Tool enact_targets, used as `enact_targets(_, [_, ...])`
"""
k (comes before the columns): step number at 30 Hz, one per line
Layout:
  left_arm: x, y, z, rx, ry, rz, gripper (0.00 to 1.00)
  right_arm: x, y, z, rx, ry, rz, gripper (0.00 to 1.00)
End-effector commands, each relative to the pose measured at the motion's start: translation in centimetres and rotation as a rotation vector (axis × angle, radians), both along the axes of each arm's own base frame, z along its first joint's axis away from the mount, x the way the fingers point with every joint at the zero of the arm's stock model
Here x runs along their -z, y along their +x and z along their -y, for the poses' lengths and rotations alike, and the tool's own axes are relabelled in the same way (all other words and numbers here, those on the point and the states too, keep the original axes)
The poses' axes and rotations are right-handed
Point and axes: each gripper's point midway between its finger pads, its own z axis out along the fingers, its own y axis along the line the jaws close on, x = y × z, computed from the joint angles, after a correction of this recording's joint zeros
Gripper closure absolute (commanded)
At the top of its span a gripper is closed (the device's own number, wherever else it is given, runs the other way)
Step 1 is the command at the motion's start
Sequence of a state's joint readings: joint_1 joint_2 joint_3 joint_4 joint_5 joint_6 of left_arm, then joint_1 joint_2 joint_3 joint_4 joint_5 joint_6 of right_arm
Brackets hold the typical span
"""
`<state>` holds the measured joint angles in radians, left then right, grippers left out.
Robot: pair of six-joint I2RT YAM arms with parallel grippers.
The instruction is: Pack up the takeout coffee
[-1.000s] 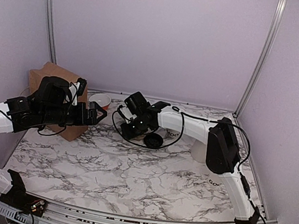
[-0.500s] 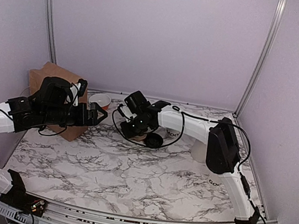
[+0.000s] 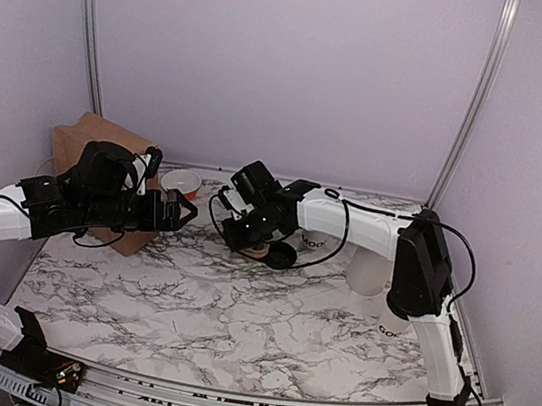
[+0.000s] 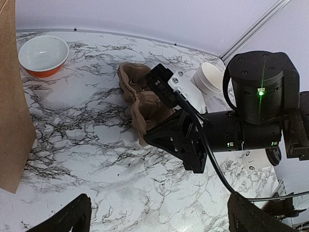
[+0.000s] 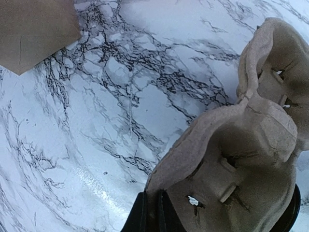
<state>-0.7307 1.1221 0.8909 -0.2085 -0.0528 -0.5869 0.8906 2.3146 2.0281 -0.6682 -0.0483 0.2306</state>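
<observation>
The robot's right gripper is pinching the rims of two nested carriers together, so it should open and grip only the upper carrier's inner edge (image 5: 170,181) before it lifts.
The takeout coffee (image 3: 279,255) stands mid-table, and from above I see mostly its round black lid. In the left wrist view the coffee's lid (image 4: 275,155) peeks out behind the right arm. Just left of it lies a brown pulp cup carrier (image 5: 231,159), also seen as the carrier (image 4: 145,111) and the carrier (image 3: 258,249). My right gripper (image 5: 150,215) is shut on the carrier's near rim, the rim pinched between its fingers. From above, the right gripper (image 3: 251,236) hides most of the carrier. My left gripper (image 4: 159,220) hangs open above bare table; from above, the left gripper (image 3: 174,212) is beside the bag.
A brown paper bag (image 3: 96,153) stands at the back left, with an orange-and-white bowl (image 3: 181,182) beside it. White lidless cups (image 4: 210,77) stand behind the carrier, and a white cylinder (image 3: 368,269) stands to the right, behind the right arm. Walls close in the table.
My right gripper has shut on the carrier's rim and its arm has risen slightly. The left arm has hardly moved.
</observation>
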Motion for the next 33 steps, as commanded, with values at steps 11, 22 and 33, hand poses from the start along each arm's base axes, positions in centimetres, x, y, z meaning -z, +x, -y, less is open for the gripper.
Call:
enact_targets(11, [0.4,-0.2,-0.6,-0.006,0.01,0.001,0.01,-4.2,-2.6,-1.1,-0.017,0.047,0.039,0.64])
enact_targets(22, [0.5,-0.1,-0.5,-0.004,0.013,0.0,0.01,-0.8,-2.0,0.3,-0.071,-0.061,0.054,0.62])
enact_targets(33, [0.4,-0.3,-0.9,-0.014,0.013,0.006,0.01,1.7,-1.6,-0.5,-0.143,-0.093,0.039,0.65])
